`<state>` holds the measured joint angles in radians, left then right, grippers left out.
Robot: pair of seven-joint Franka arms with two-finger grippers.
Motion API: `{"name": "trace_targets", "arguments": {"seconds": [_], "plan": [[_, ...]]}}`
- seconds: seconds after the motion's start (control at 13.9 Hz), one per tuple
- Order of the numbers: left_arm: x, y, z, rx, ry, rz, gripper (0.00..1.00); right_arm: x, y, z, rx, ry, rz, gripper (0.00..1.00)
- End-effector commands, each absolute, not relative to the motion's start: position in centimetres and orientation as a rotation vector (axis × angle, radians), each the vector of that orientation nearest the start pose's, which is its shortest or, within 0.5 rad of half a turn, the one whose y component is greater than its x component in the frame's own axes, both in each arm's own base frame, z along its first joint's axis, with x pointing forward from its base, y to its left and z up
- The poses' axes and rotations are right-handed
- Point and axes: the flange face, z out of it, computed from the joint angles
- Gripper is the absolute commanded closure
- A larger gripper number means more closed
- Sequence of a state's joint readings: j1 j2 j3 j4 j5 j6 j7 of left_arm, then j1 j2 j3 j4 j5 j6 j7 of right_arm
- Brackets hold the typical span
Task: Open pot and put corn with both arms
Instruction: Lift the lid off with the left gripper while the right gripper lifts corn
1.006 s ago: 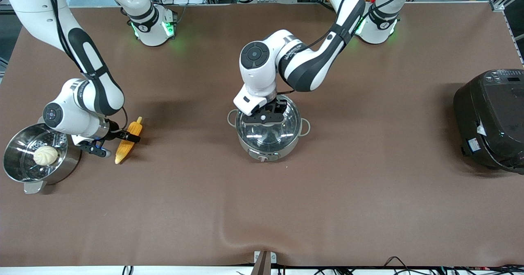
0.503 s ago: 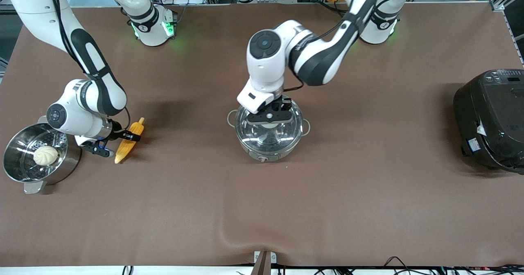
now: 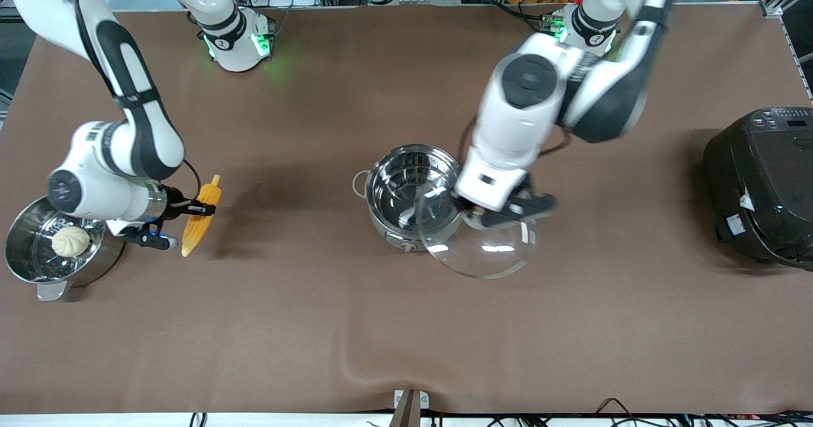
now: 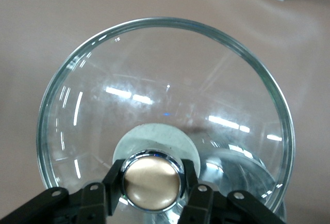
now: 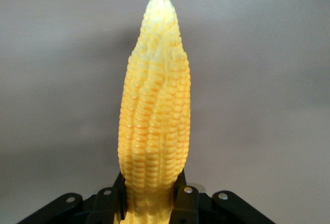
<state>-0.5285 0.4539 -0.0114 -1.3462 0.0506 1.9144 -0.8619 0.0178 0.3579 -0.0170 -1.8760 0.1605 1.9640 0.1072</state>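
The corn in my right gripper should be released on the bottom of the open steel pot point(image 3: 408, 197), once the glass lid has been moved clear of it.
The steel pot point(image 3: 410, 189) stands open in the middle of the table. My left gripper point(image 3: 494, 213) is shut on the copper-coloured knob point(image 4: 152, 181) of the glass lid point(image 3: 486, 249). It holds the lid tilted in the air, over the pot's rim and the table toward the left arm's end. In the left wrist view the lid point(image 4: 165, 79) fills the picture around my left gripper point(image 4: 152, 184). My right gripper point(image 3: 192, 219) is shut on the thick end of the corn point(image 3: 210, 195), just over the table beside the steamer. In the right wrist view the corn point(image 5: 154, 110) points away from my right gripper point(image 5: 152, 199).
A steel steamer pot point(image 3: 25, 265) with a white bun point(image 3: 70, 241) in it stands at the right arm's end of the table. A large black rice cooker point(image 3: 762, 185) sits at the left arm's end. Brown mat lies between the corn and the pot.
My left gripper has lifted the lid off the pot and carried it toward the left arm's end. My right gripper has shut on the corn and raised it slightly.
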Motion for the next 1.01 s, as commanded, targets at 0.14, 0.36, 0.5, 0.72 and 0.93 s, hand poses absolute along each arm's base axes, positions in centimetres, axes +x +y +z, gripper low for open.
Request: {"name": "trace_targets", "arguments": {"seconds": [0.14, 0.36, 0.5, 0.72, 0.93], "plan": [[64.2, -25.8, 48.9, -3.110, -0.550, -0.113, 1.00, 62.8, 11.3, 40.3, -3.032, 0.251, 0.347, 0.83], [66.5, -18.6, 47.5, -3.095, -0.539, -0.067, 1.00, 61.0, 23.5, 44.4, -3.055, 0.041, 0.223, 0.83], [67.4, -14.6, 45.9, -3.090, -0.502, -0.021, 1.00, 58.2, 32.3, 48.1, -3.048, -0.042, 0.119, 0.82], [68.4, -11.5, 41.6, -3.084, -0.454, 0.085, 1.00, 55.2, 40.8, 48.6, -3.051, -0.249, -0.063, 0.80], [69.5, -8.9, 35.6, -3.062, -0.425, 0.195, 1.00, 51.5, 47.8, 44.8, -3.055, -0.244, -0.074, 0.82]]}}
